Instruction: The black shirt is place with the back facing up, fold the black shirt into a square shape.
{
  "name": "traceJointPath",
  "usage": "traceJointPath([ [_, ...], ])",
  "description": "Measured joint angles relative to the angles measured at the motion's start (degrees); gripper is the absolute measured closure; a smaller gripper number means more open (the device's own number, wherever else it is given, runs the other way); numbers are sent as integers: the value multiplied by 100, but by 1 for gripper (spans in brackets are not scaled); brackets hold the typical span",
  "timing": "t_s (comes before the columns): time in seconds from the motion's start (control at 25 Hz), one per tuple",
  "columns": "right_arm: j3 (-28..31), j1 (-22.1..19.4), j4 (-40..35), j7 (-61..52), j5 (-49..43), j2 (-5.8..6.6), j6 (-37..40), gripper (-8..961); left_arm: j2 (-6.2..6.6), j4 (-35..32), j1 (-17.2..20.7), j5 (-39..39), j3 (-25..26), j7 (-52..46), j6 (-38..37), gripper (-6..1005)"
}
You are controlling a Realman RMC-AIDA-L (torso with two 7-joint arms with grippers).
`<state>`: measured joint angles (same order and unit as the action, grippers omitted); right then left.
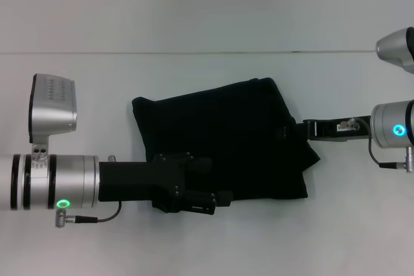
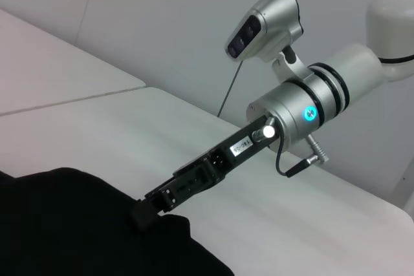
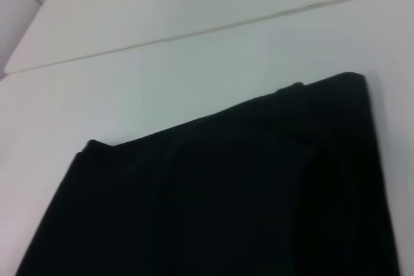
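Note:
My right gripper will take the cloth farther in and pull (image 1: 266, 132) it back to square it, as the black shirt's side slants inward toward its back corner.
The black shirt (image 1: 239, 140) lies on the white table (image 1: 194, 69) as a folded, roughly rectangular bundle, with one corner pointing back and to the right. My left gripper (image 1: 217, 182) reaches in from the left and hovers low over the shirt's near left part, black against black cloth. My right gripper (image 1: 299, 128) comes in from the right and meets the shirt's right edge, where the cloth is drawn to a small point. In the left wrist view the right gripper (image 2: 143, 214) is over that edge of the shirt (image 2: 65, 224). The right wrist view shows only the shirt (image 3: 226, 198) on the table.
A seam line (image 1: 194, 52) crosses the table behind the shirt. Bare white table surface (image 1: 362, 224) lies in front and to both sides. The right arm's silver wrist (image 2: 304, 108) and its camera housing (image 2: 262, 24) stand above the table's right side.

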<state>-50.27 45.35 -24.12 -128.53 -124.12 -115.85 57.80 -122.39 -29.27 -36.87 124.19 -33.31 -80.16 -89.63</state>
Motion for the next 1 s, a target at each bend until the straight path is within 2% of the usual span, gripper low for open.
traceJointPath([
  [0.28,62,-12,-262,-16,32,6,509,328,-4,0,11,0,0,-27,-7,50],
  [0.56,54,-11,-234,-52,17,3,505,327,-11,0,5,-1,0,-31,-2,50],
  [1.0,5,35,-181,-50,1,-136,351,327,-13,0,5,-16,0,-8,-2,49],
])
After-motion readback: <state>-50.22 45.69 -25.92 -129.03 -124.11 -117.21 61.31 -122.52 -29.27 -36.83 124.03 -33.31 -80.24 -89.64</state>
